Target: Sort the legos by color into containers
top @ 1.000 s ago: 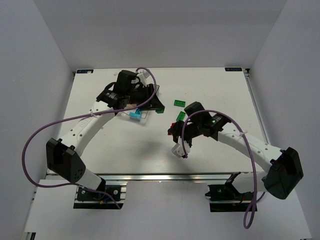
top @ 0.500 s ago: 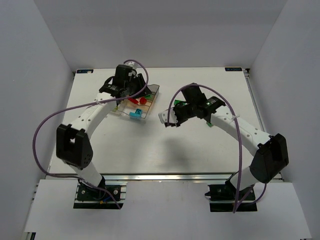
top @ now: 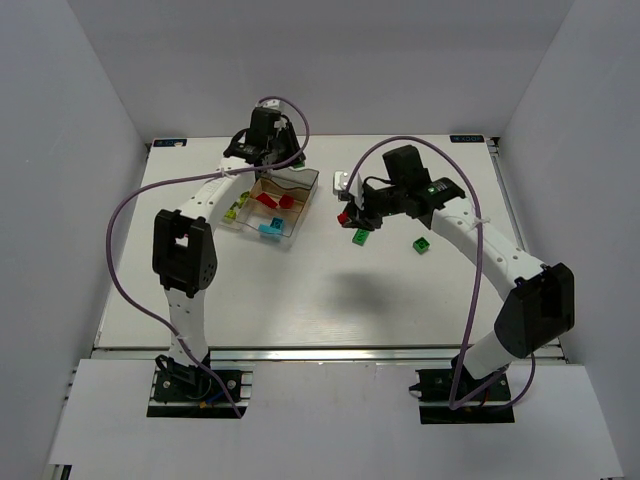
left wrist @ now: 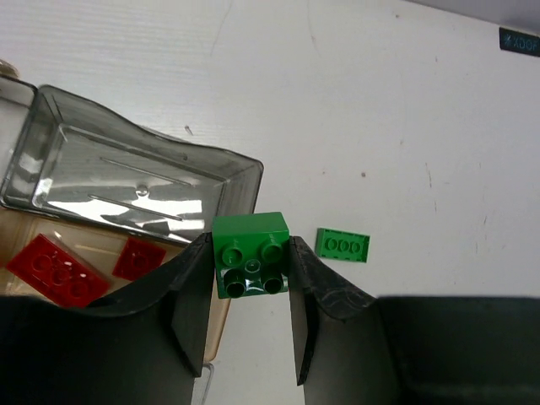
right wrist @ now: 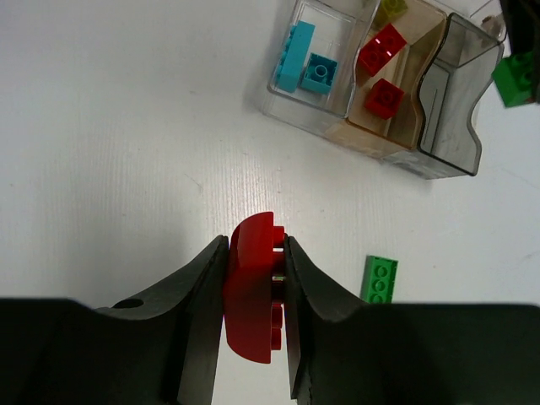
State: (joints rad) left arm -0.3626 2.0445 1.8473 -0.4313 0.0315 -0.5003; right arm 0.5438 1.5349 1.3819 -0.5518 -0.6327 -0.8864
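Observation:
My left gripper has the dark green brick, held over the table beside the tray. It will let go of it in the middle of the tray's empty end compartment (top: 287,183) (left wrist: 131,189).
My left gripper (left wrist: 251,278) is shut on a dark green square brick (left wrist: 251,255), held over the table just past the tray's empty end compartment (left wrist: 126,181); it sits at the tray's far end (top: 280,160). My right gripper (right wrist: 255,291) is shut on a red rounded brick (right wrist: 251,291) above the table, right of the clear tray (top: 303,196). The tray holds light blue bricks (right wrist: 304,59), red bricks (right wrist: 381,49) and yellow-green bricks (top: 234,210). A flat green brick (right wrist: 380,280) lies on the table near the right gripper (top: 345,215).
A second green brick (top: 422,245) lies on the table to the right of the flat one (top: 361,237). White walls close in the table on three sides. Both arms' purple cables loop above the table.
My left gripper has moved back to the tray's far end with the green brick. My right gripper has swung back and toward the tray, carrying the red brick.

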